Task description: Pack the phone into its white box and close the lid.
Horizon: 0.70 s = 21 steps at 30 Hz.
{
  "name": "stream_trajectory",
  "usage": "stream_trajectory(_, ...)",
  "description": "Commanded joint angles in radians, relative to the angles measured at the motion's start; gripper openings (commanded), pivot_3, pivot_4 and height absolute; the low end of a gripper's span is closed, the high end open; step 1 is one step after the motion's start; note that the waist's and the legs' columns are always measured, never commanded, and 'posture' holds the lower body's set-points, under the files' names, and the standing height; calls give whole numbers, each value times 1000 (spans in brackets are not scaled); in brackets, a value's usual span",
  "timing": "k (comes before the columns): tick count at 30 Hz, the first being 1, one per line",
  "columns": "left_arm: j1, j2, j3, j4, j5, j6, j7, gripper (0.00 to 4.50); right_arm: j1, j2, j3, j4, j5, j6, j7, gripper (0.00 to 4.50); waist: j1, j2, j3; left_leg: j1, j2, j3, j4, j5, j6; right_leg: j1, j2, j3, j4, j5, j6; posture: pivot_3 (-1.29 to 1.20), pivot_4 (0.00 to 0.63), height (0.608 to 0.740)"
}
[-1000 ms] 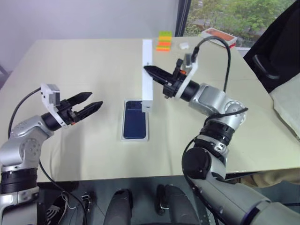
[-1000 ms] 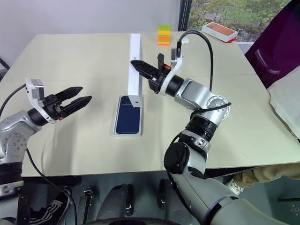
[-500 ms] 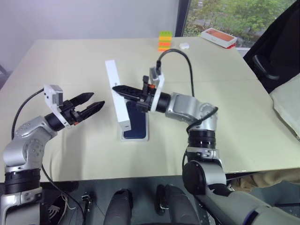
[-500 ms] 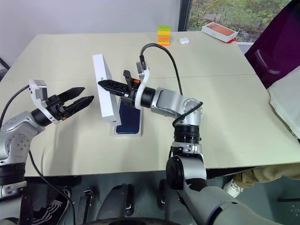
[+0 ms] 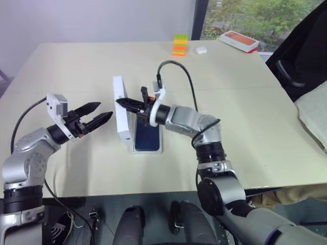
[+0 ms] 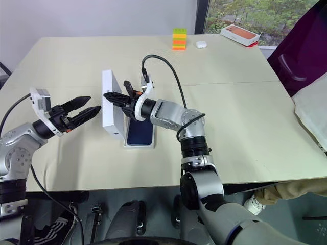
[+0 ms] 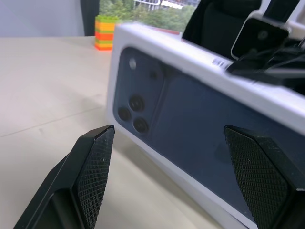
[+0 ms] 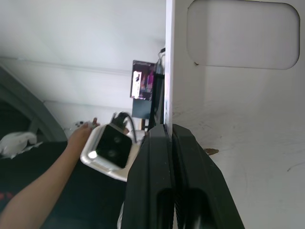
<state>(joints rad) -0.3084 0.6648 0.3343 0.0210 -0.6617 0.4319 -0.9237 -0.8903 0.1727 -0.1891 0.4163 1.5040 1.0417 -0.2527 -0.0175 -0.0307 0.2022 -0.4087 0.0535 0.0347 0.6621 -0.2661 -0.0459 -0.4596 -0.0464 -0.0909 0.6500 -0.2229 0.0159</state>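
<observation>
My right gripper will release the lid on its long edge at the left side of the white box [image 5: 140, 127], so that my left gripper can tip it over the dark blue phone.
The dark blue phone [image 5: 148, 137] lies flat in the white box [image 5: 147, 151] at the table's middle. Just left of the box, the lid [image 5: 121, 109] stands on edge, slightly tilted, its lower corner close to the table. My right gripper [image 5: 125, 103] reaches in level from the right and is shut on the lid's upper wall [image 8: 167, 71]. My left gripper [image 5: 102, 112] hovers open a little left of the lid. The lid's printed face [image 7: 190, 119] with the phone picture lies beyond the left fingertips [image 7: 97, 152], untouched.
At the table's far side stand a coloured block stack [image 5: 179, 44], a small white case [image 5: 200, 50] and an orange-and-white box [image 5: 238, 40]. A dark chair [image 5: 301, 56] is at the far right. A person's arm [image 8: 43, 191] shows in the right wrist view.
My right arm has carried the lid left and down, from above the box's far end to beside the box's left edge, rolling it. The left gripper has stayed put and open.
</observation>
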Motion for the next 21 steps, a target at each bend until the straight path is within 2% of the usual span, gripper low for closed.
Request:
stream_trajectory(1,15,23,37,-12,12,-36,-6,3901,168,154,-6,-12,7,-30,23,72,-1,0,0,0,0,0,0,0,0,0,0,0,0,0,0,0,150,740)
stream_trajectory(2,15,28,43,-7,-5,-21,-18,3901,175,152,-5,-8,6,-32,26,72,-1,0,0,0,0,0,0,0,0,0,0,0,0,0,0,0,150,740)
stream_trajectory(5,10,30,52,7,-34,9,-27,3080,183,159,-8,-9,7,-55,16,0,1,0,0,0,0,0,0,0,0,0,0,0,0,0,0,0,150,740)
stream_trajectory(7,17,24,40,2,-26,14,-19,2208,183,163,-6,-13,5,-68,11,0,1,0,0,0,0,0,0,0,0,0,0,0,0,0,0,0,150,740)
stream_trajectory(9,17,15,22,4,26,-31,5,1117,184,168,-3,-13,9,-73,5,0,1,0,0,0,0,0,0,0,0,0,0,0,0,0,0,0,150,740)
stream_trajectory(11,13,1,24,8,17,-29,4,497,185,173,-2,-11,16,-76,-7,0,1,0,0,0,0,0,0,0,0,0,0,0,0,0,0,0,150,740)
stream_trajectory(12,6,-5,19,15,35,-48,12,34,190,176,2,-13,18,-74,-12,0,1,0,0,0,0,0,0,0,0,0,0,0,0,0,0,0,150,740)
stream_trajectory(21,-41,-27,-1,40,48,-49,32,34,220,143,21,1,-4,-47,-30,0,1,0,0,0,0,0,0,0,0,0,0,0,0,0,0,0,150,740)
